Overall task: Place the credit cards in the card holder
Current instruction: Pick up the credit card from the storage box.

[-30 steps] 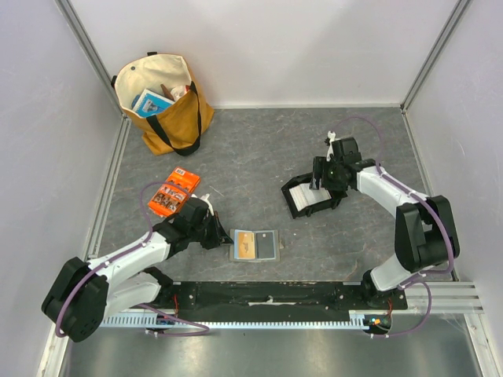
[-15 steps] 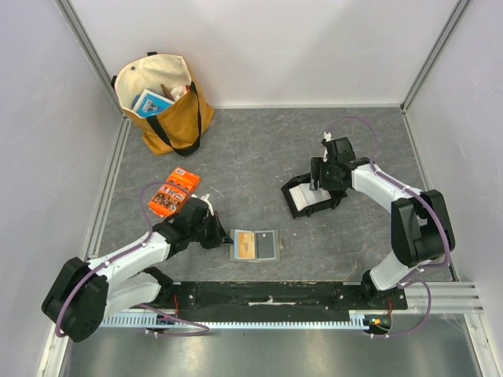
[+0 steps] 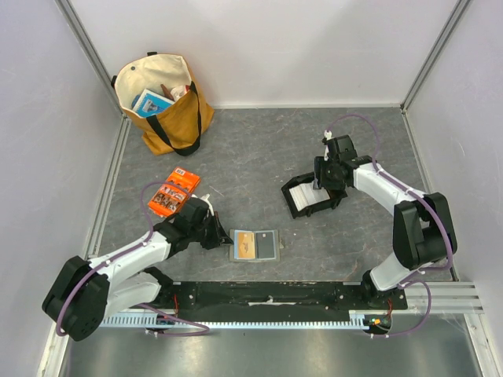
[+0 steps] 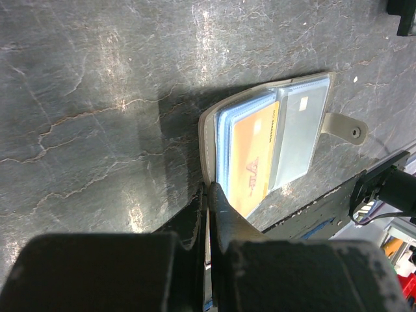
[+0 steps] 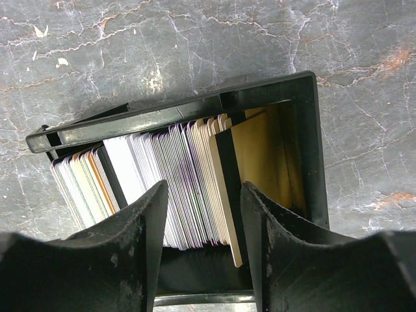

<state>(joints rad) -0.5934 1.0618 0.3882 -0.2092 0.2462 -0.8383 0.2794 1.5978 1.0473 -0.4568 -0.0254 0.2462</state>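
The open fingers of my right gripper span several credit cards in the black tray, so they should move over and pinch only the end credit card [image 5: 224, 195].
The card holder [image 3: 255, 245] lies open on the table near the front, with an orange card and a grey card in its sleeves. In the left wrist view the card holder [image 4: 273, 140] shows its snap tab [image 4: 354, 132] at the right. My left gripper [image 3: 221, 238] [image 4: 209, 190] is shut on the holder's pale left cover edge. The credit cards [image 5: 175, 175] stand on edge in a black tray [image 5: 305, 143] [image 3: 297, 206]. My right gripper [image 3: 322, 187] [image 5: 205, 188] is open just above the stack, its jaws either side of several cards.
An orange printed packet [image 3: 173, 193] lies left of the card holder. A tan tote bag [image 3: 161, 102] stands at the back left corner. A black rail [image 3: 267, 297] runs along the near edge between the arm bases. Walls close in the sides and back.
My right gripper has shifted slightly over the tray. The left arm and the card holder have not moved.
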